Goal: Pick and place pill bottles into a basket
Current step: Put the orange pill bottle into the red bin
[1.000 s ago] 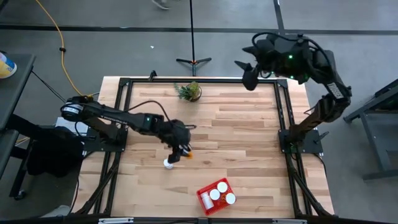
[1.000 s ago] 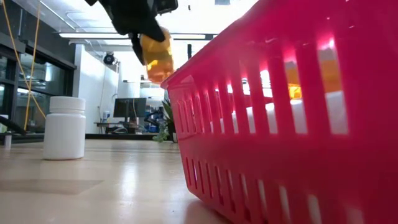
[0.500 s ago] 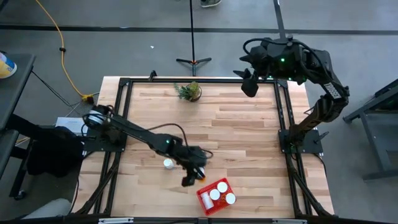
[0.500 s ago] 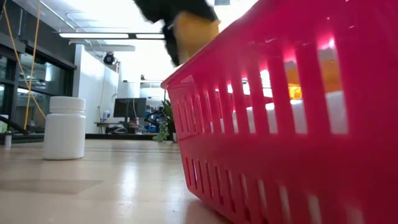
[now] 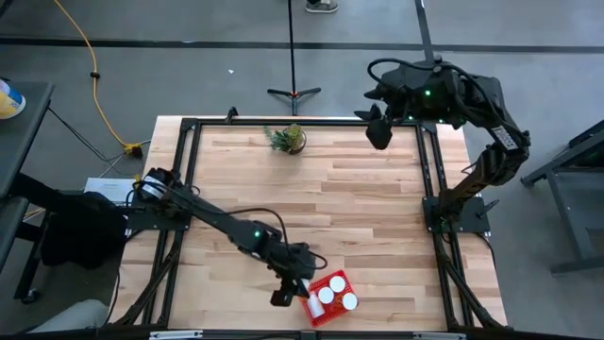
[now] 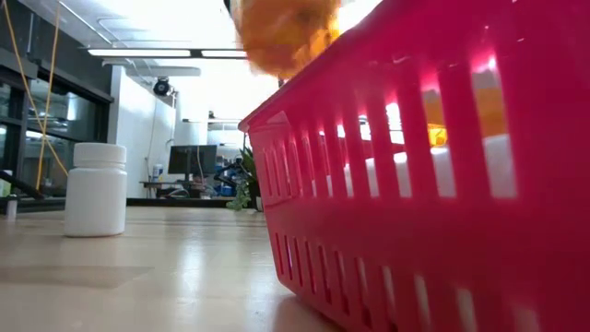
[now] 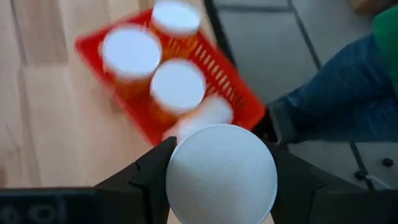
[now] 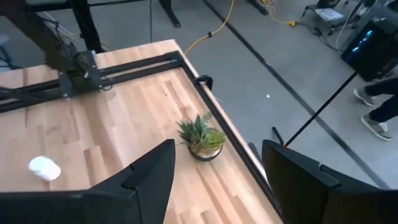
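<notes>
My left gripper is going to release the pill bottle in the red basket (image 5: 309,308) (image 7: 207,134). It will do so by the basket's rim, next to the lying bottle.
The red basket (image 5: 327,296) sits near the table's near edge; it also shows in the left wrist view (image 7: 236,93). It holds three upright pill bottles with white caps (image 7: 130,53) and one lying on its side (image 7: 208,115). My left gripper (image 5: 288,289) is shut on another pill bottle (image 6: 281,32) and hovers over the basket's left rim. A white bottle (image 6: 96,189) stands upright on the table to the left of the basket. My right gripper (image 5: 377,125) is open and empty, high over the table's far right corner. My left gripper pinches the pill bottle between its two fingers (image 7: 152,171), one on each side of the bottle just beyond its white cap (image 7: 221,171). The cap faces back toward the wrist. The orange body points down and the bottle is lifted clear, above the basket's rim.
A small green potted plant (image 5: 288,139) stands at the far edge, also in the right wrist view (image 8: 202,140). A black frame (image 5: 189,189) runs around the table. A person's blue-trousered leg (image 7: 348,106) shows just past the near edge by the basket. Bare wood lies across the table's middle and right.
My left gripper has carried the pill bottle from the table's middle toward the near edge and the right, ending over the basket's left rim. It has stayed shut on the bottle. The white bottle on the table has not moved.
</notes>
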